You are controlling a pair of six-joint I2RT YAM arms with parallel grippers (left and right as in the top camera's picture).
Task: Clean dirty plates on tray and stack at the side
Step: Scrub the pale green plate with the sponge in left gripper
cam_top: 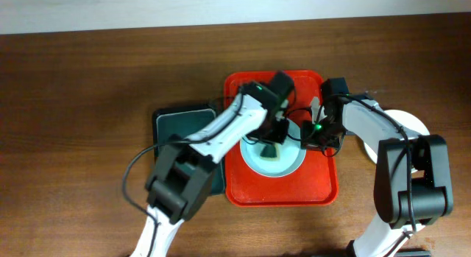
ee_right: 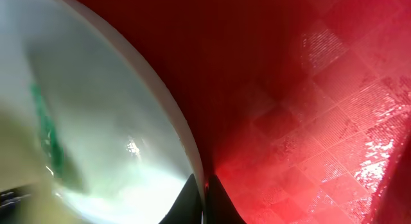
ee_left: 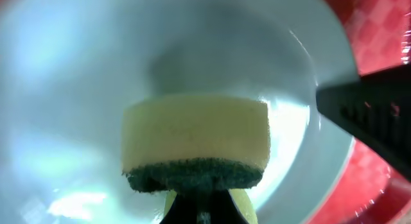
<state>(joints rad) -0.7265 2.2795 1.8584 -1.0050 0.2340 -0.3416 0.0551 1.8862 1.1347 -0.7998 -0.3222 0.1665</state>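
My left gripper needs to let go of the yellow sponge on the middle of the black tray's bottom (cam_top: 193, 145), next to the red tray.
A pale mint-blue plate (cam_top: 293, 161) lies in the red tray (cam_top: 239, 189). My left gripper (cam_top: 272, 143) is shut on a yellow sponge with a green scouring face (ee_left: 196, 144) and presses it onto the middle of the plate (ee_left: 64, 89). My right gripper (cam_top: 315, 130) is shut on the plate's right rim (ee_right: 192, 160), its fingertips (ee_right: 204, 201) pinching the edge over the red tray floor (ee_right: 308, 89). The sponge's teal-green scouring face shows on the plate in the right wrist view. The right gripper's black finger (ee_left: 376, 115) shows in the left wrist view.
A white plate (cam_top: 412, 124) lies on the table right of the tray, partly behind my right arm. A black tray (cam_top: 176, 123) sits left of the red tray, partly under my left arm. The wooden table runs all around.
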